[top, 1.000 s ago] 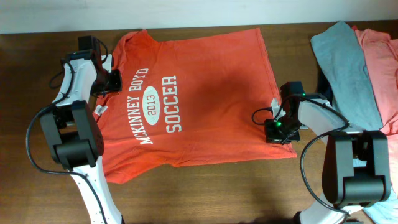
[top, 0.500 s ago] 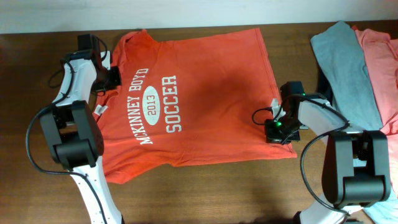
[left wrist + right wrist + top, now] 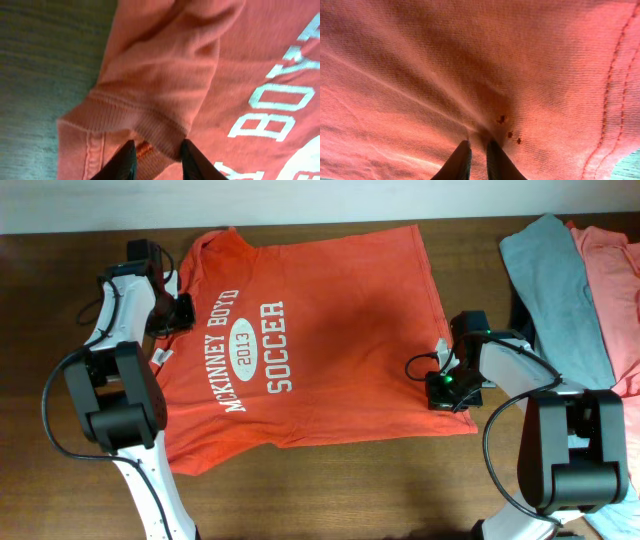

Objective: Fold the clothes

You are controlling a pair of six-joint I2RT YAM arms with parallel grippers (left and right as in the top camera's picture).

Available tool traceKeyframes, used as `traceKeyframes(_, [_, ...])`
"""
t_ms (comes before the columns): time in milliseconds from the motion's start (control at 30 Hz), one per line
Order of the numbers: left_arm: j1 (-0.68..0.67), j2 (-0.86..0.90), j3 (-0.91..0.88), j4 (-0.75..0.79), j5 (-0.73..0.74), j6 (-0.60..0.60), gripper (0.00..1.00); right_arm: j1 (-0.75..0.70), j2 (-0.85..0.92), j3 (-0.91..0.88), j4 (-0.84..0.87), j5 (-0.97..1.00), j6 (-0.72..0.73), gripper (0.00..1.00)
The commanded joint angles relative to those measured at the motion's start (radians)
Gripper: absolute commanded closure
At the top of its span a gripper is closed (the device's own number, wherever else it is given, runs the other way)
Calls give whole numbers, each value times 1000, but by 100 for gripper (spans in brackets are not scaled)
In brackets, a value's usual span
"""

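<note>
Next, I close my left gripper at the collar's edge (image 3: 165,142) and sweep the closed fingers away from the print first, because the raised fold of the ribbed collar bunches toward the print.
The orange-red T-shirt (image 3: 320,330) lies spread flat on the table, its white "McKinney Boyd 2013 Soccer" print facing up. At the shirt's neck on the left, my left gripper (image 3: 183,308) is lowered. In the left wrist view its jaws (image 3: 156,157) stand apart astride a raised fold of the ribbed collar (image 3: 150,125). The fold touches only the right finger. My right gripper (image 3: 440,396) is at the hem on the right. In the right wrist view it (image 3: 479,155) is slightly open, pinching a small ridge of the orange-red fabric (image 3: 470,75).
A grey T-shirt (image 3: 555,290) and a salmon-pink one (image 3: 612,290) lie at the far right, just beyond the right arm. The dark wooden table (image 3: 350,490) shows in front of the shirt. A pale wall edge runs along the back.
The left gripper has shifted slightly at the collar. The shirt and the right arm look the same.
</note>
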Motion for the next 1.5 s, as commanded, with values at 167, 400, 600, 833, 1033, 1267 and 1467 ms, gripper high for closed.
traceKeyframes(167, [-1,33,-3,24,6,-28,70,1,10,-26,-8,55,8,83])
traceKeyframes(400, [-1,33,-3,46,9,-39,71,1,10,-26,-8,55,8,82])
traceKeyframes(600, [-1,33,-3,71,9,-46,89,1,10,-26,-8,55,8,83])
traceKeyframes(833, [-1,33,-3,87,8,-46,100,1,10,-26,-8,56,8,82])
traceKeyframes(1033, [4,33,-3,116,-63,-54,100,1,10,-26,-8,56,8,83])
traceKeyframes(1267, [55,33,-3,148,-285,-253,99,1,10,-26,-8,56,8,83])
traceKeyframes(1467, [123,25,6,145,-54,-240,100,1,10,-26,-7,56,8,82])
